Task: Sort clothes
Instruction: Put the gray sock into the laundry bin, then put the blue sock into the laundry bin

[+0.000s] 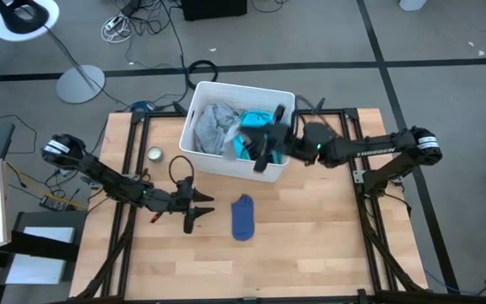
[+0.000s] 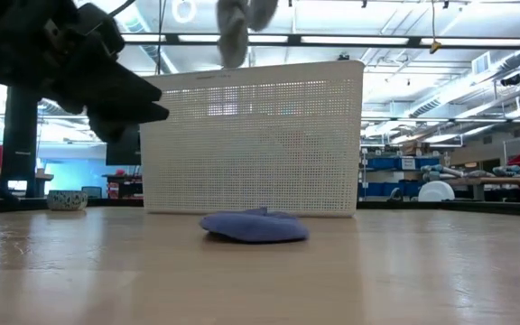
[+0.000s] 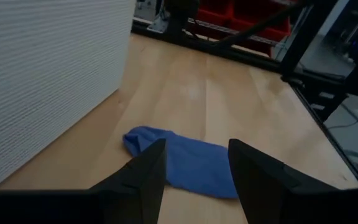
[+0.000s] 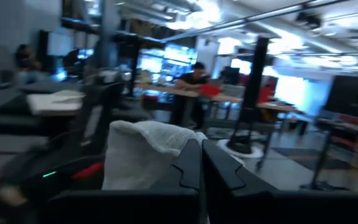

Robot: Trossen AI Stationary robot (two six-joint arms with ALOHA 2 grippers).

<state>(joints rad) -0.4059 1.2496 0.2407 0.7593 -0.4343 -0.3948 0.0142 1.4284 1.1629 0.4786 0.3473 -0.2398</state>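
Observation:
The middle of the blue sock (image 1: 242,219) (image 3: 190,163) in front of the white bin is the next place my left gripper should go to and close on.
A white perforated bin (image 1: 194,110) stands at the table's far middle, with a grey shirt (image 1: 213,127) and a turquoise garment (image 1: 243,148) inside. A blue sock (image 1: 242,217) lies flat on the table in front of the bin and shows in the low view (image 2: 254,226). My left gripper (image 1: 199,207) is open just left of it, fingers pointing at it, and the sock lies beyond the fingertips in the left wrist view (image 3: 191,163). My right gripper (image 1: 261,145) is over the bin, shut on a pale grey sock (image 4: 143,152). My right gripper pinches the pale grey sock between its two shut fingers (image 4: 188,171), and the cloth bunches out beside them (image 4: 135,143). The arm reaches in from the table's right. The sock is lifted clear and hangs above the bin's top edge in the low view (image 2: 240,25).
A small round tin (image 1: 155,154) sits on the table left of the bin. Bare wood lies near and right of the blue sock (image 1: 310,228). Black frame rails run along both table sides. People sit in the room beyond the table (image 4: 194,74).

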